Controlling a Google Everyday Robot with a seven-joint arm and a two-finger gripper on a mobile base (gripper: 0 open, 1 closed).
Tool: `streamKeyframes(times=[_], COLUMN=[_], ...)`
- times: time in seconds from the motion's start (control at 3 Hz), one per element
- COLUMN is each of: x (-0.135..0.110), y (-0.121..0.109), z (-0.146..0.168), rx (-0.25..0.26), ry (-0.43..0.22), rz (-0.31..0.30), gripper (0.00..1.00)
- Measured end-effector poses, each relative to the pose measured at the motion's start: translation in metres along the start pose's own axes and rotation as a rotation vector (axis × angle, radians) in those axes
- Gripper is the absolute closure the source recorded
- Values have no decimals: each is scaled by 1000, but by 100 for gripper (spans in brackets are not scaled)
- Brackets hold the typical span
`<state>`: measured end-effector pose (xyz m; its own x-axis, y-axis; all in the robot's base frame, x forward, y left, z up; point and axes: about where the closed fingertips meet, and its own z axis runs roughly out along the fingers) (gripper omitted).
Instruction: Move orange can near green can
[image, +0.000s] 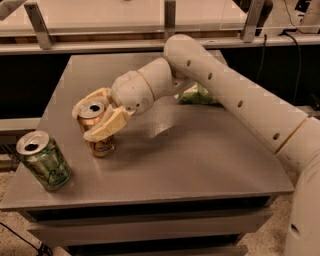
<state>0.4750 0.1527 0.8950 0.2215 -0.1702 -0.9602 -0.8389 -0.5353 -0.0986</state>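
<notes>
Next, my gripper lets go of the orange can on the grey table (87, 161) beside the green can, on its inner side.
The orange can (100, 140) stands upright on the grey table (200, 160), left of centre, its silver top open. My gripper (89, 121) is shut on the orange can near its top, one finger behind it and one pale finger (107, 127) across its front. The green can (45, 161) stands upright at the table's front left corner, a short gap to the left of and in front of the orange can. The arm reaches in from the right.
A flat green snack bag (199, 95) lies at the back of the table, partly hidden behind the arm. The table's front edge runs just below the green can. A rail and shelf stand behind the table.
</notes>
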Motion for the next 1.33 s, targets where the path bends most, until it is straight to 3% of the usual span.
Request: streamKeyframes(times=[0.67,1.0,1.33], x=[-4,-13,-28], y=[1,12,22], z=[1,24,35], rx=[-7,-33,-21], ry=[-2,22,50], rz=[5,-36,-92], gripper=[100,100,100])
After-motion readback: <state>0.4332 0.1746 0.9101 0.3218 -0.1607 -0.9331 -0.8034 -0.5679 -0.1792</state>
